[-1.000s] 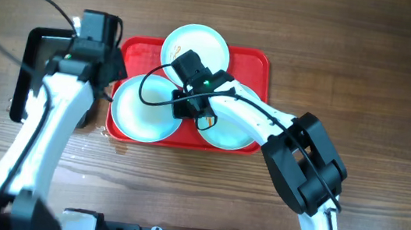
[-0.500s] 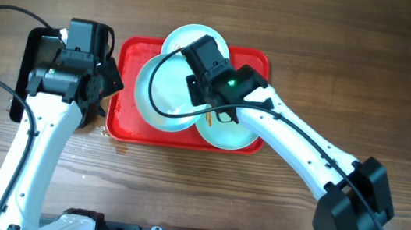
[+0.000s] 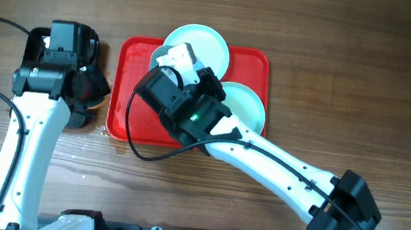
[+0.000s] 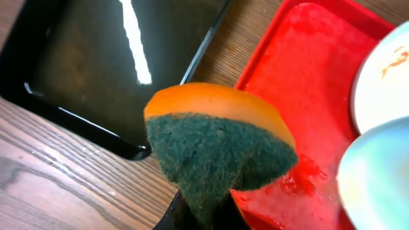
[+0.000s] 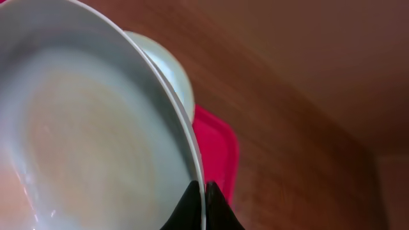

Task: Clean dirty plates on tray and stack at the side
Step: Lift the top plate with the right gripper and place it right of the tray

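The pale plate, now held tilted above the tray, will go from my right gripper onto the bare wood (image 3: pixel 314 98) beside the red tray, away from the black tray.
The red tray (image 3: pixel 251 65) lies mid-table. One plate (image 3: pixel 199 42) with an orange smear sits at its back, another plate (image 3: pixel 244 104) at its right. My right gripper (image 5: pixel 203 199) is shut on the rim of the third plate (image 5: pixel 83 140) and holds it tilted above the tray; in the overhead view my right arm (image 3: pixel 186 109) hides it. My left gripper (image 4: pixel 201 217) is shut on an orange and green sponge (image 4: pixel 217 147), over the gap between the black tray and the red tray (image 4: pixel 300 83). The held plate shows blurred at the lower right of the left wrist view (image 4: pixel 377 182).
A glossy black tray (image 3: pixel 35 43) lies left of the red tray, also in the left wrist view (image 4: pixel 96 64). The red tray's left part is wet (image 4: pixel 307 176). Bare wood table (image 3: pixel 367 80) lies to the right and front.
My right arm has lifted the left plate off the tray and raised it high, tilting it. My left arm has drawn back left with the sponge toward the black tray.
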`<state>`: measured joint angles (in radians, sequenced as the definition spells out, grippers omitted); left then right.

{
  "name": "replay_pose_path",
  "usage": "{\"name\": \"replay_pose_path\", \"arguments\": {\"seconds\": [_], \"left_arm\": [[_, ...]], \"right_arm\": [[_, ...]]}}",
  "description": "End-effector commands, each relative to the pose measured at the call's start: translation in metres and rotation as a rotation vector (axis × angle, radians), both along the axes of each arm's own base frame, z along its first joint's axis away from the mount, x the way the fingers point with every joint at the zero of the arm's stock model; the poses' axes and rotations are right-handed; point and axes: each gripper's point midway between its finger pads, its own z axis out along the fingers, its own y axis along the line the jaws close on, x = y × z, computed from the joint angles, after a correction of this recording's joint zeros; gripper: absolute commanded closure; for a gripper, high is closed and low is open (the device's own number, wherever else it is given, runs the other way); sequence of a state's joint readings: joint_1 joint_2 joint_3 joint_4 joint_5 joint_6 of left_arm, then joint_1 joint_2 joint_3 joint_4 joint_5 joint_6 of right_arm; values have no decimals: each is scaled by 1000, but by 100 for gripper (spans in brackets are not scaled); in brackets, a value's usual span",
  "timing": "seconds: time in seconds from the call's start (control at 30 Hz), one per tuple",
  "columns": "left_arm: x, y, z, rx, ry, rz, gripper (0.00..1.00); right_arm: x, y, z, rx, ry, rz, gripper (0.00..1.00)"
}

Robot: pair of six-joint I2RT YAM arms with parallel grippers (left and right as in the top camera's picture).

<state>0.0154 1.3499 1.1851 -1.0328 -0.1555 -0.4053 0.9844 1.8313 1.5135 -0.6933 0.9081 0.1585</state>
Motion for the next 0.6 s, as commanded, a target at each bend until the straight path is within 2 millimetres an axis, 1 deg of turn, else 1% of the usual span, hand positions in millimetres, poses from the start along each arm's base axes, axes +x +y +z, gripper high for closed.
{"name": "replay_pose_path", "arguments": {"seconds": [0.0, 0.1, 0.13, 0.2, 0.33, 0.43, 0.47, 0.5, 0.57], "left_arm": [[2, -5, 8, -30, -29, -17, 96], [2, -5, 8, -30, -29, -17, 96], [2, -5, 8, -30, -29, -17, 96], [3, -5, 9, -30, -32, -17, 96], [4, -7, 8, -44, -35, -23, 96], [5, -7, 8, -44, -37, -24, 96], [5, -7, 8, -43, -37, -23, 96], [5, -7, 8, -43, -36, -23, 96], [5, -7, 8, -43, -36, -23, 96]], "right_arm": [[5, -15, 38, -90, -148, -63, 96], [7, -17, 54, -129, -223, -91, 96], [7, -15, 58, -136, -236, -85, 96], [5, -4, 62, -138, -249, -53, 96], [-7, 21, 69, -99, -279, 5, 96], [-11, 29, 67, -69, -270, 27, 96], [-11, 31, 63, -45, -256, 33, 96], [-13, 35, 54, -4, -217, 52, 96], [-15, 37, 44, 48, -172, 59, 96]]}}
